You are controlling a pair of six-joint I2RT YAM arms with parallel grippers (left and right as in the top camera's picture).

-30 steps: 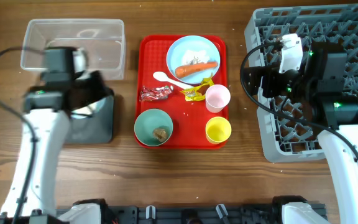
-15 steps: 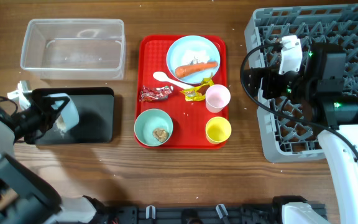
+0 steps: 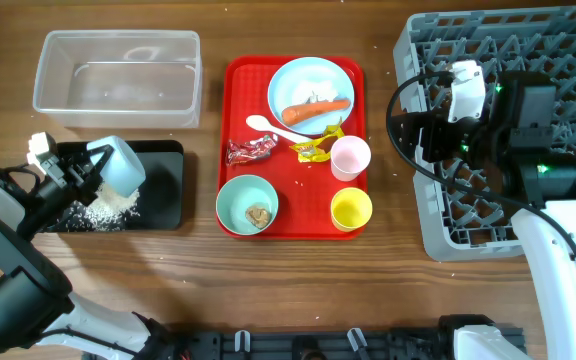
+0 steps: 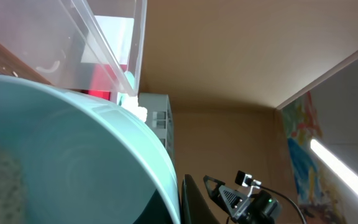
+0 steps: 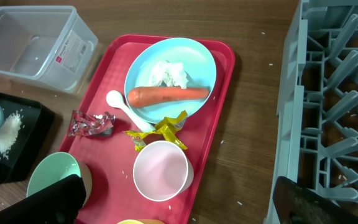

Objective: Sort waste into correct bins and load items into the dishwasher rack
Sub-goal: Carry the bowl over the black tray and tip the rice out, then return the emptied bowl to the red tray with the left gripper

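Note:
Next, my left gripper lets go of the pale bowl on the red tray [image 3: 244, 124], in the spot between the red wrapper and the blue plate.
My left gripper [image 3: 83, 165] is shut on the rim of a pale bowl [image 3: 120, 164], which is tipped over the black bin [image 3: 165, 185]. White rice [image 3: 111, 208] lies in that bin. The bowl [image 4: 73, 162] fills the lower left of the left wrist view, and two dark fingers [image 4: 194, 202] show by its rim. My right gripper [image 5: 179, 208] is open and empty above the left edge of the grey rack. The blue plate [image 3: 313, 75] holds the carrot [image 3: 316, 109], with the spoon [image 3: 271, 126] beside it. A teal bowl [image 3: 240, 195] holds a brown lump [image 3: 259, 215].
The red tray [image 3: 236, 100] also carries a red wrapper [image 3: 251, 150], a yellow wrapper [image 3: 316, 148] and a yellow cup [image 3: 351, 209]. The clear tub [image 3: 118, 80] stands at the back left. The grey rack [image 3: 568, 40] fills the right side under my right arm.
The left arm swung down to the left and tipped the bowl, and rice now lies in the black bin. The right arm has not moved.

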